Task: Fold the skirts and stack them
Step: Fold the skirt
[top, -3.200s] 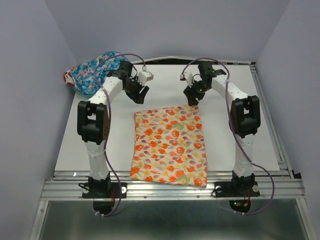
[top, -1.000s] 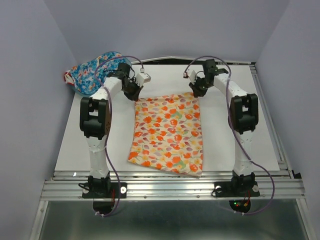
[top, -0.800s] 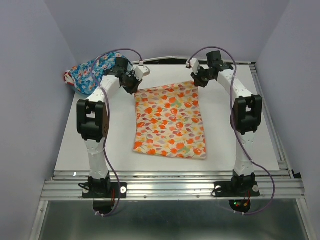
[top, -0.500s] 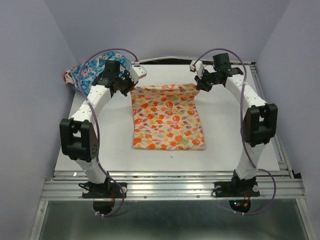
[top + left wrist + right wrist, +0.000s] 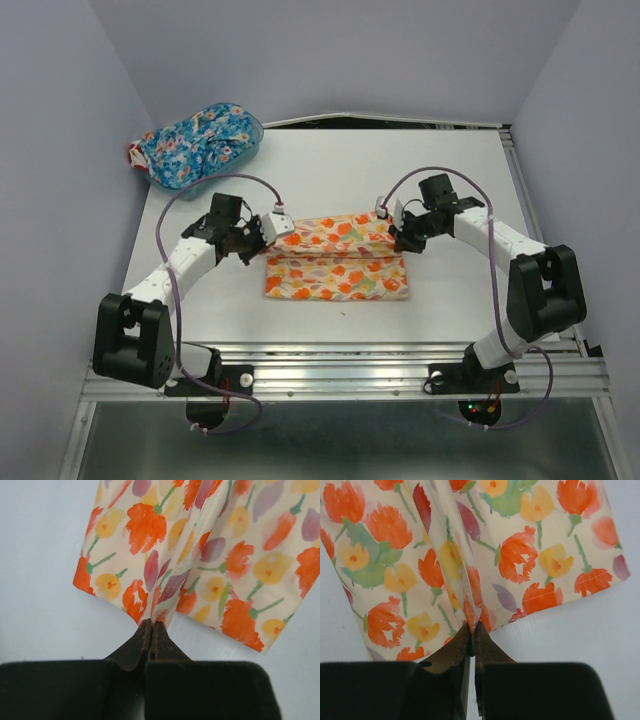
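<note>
Next, my left gripper lets go of the cream-yellow skirt's pinched corner at the end of the upper layer's edge on that arm's side point(image 5: 266, 296) point(image 5: 259, 649).
The cream-yellow skirt point(image 5: 335, 257) with orange-red flowers lies in the middle of the table, its far part lifted and doubled over toward the near hem. My left gripper point(image 5: 263, 243) is shut on its left corner point(image 5: 155, 617); my right gripper point(image 5: 397, 240) is shut on its right corner point(image 5: 474, 620). Both wrist views show the fabric point(image 5: 200, 555) point(image 5: 470, 540) hanging in two layers from the pinched tips. The blue floral skirt point(image 5: 190, 143) lies bunched in a basket at the far left.
The translucent blue basket point(image 5: 250, 135) sits at the table's far left corner against the wall. The white table top point(image 5: 450, 180) is edged by a metal rail point(image 5: 350, 375) at the near side, and grey walls close in left and right.
Both grippers have carried the skirt's far edge from the back of the table toward the near side, folding the skirt over itself; the arms have drawn back toward the near side, elbows bent.
</note>
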Motion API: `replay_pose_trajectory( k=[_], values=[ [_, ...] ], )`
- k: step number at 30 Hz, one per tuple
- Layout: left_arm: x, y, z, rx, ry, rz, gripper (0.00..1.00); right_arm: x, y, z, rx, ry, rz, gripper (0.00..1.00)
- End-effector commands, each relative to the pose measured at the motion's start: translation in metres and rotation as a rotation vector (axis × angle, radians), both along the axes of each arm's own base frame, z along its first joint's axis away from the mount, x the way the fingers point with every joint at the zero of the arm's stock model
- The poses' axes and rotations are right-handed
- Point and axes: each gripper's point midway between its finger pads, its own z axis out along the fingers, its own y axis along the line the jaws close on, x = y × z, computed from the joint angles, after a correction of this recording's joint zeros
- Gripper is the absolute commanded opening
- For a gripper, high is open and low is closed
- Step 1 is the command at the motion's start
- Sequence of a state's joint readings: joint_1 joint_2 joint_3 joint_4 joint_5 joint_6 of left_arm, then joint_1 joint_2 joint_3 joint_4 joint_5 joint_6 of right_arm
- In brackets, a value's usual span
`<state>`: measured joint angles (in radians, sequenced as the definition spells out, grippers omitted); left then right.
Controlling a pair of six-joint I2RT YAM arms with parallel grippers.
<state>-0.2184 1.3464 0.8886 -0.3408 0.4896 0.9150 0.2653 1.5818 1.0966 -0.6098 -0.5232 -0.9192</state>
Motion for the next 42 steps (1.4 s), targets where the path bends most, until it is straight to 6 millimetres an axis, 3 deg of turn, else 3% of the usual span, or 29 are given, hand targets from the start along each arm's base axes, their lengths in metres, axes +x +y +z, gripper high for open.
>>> replay_pose_trajectory(
  k=[1, 5, 8, 16, 21, 25, 30, 34, 36, 37, 41, 42],
  values=[
    [-0.025, 0.009, -0.018, 0.089, -0.028, -0.010, 0.00, 0.008, -0.013, 0.000, -0.054, -0.094, -0.042, 0.01],
    [-0.035, 0.003, -0.036, 0.111, -0.005, 0.001, 0.00, 0.008, -0.015, -0.010, -0.059, -0.070, -0.080, 0.01],
    [-0.031, 0.000, -0.035, 0.103, 0.010, 0.024, 0.00, 0.017, -0.013, 0.000, -0.050, -0.084, -0.094, 0.01],
    [-0.027, -0.002, 0.002, 0.084, -0.017, 0.035, 0.00, 0.021, -0.012, 0.042, -0.036, -0.137, -0.091, 0.01],
    [-0.042, -0.002, 0.027, 0.062, -0.024, 0.019, 0.00, 0.008, -0.017, 0.068, -0.035, -0.181, -0.076, 0.01],
    [-0.058, -0.002, 0.039, 0.044, -0.029, -0.011, 0.00, -0.008, -0.022, 0.075, -0.041, -0.192, -0.064, 0.01],
    [-0.079, -0.002, 0.028, 0.065, -0.019, -0.066, 0.00, -0.028, -0.030, 0.063, -0.063, -0.192, -0.057, 0.01],
    [-0.087, -0.004, -0.003, 0.087, 0.029, -0.058, 0.00, -0.050, -0.032, 0.026, -0.082, -0.124, -0.034, 0.01],
    [-0.089, -0.004, -0.013, 0.098, 0.038, -0.062, 0.00, -0.055, -0.032, 0.016, -0.078, -0.110, -0.028, 0.01],
    [-0.091, -0.003, -0.023, 0.111, 0.050, -0.059, 0.00, -0.060, -0.029, 0.012, -0.075, -0.100, -0.013, 0.11],
    [-0.105, -0.001, -0.028, 0.128, 0.089, -0.102, 0.14, -0.084, -0.024, 0.014, -0.033, -0.053, 0.038, 0.30],
    [-0.108, -0.001, -0.026, 0.127, 0.088, -0.109, 0.34, -0.092, -0.023, 0.018, -0.022, -0.049, 0.063, 0.46]
  ],
)
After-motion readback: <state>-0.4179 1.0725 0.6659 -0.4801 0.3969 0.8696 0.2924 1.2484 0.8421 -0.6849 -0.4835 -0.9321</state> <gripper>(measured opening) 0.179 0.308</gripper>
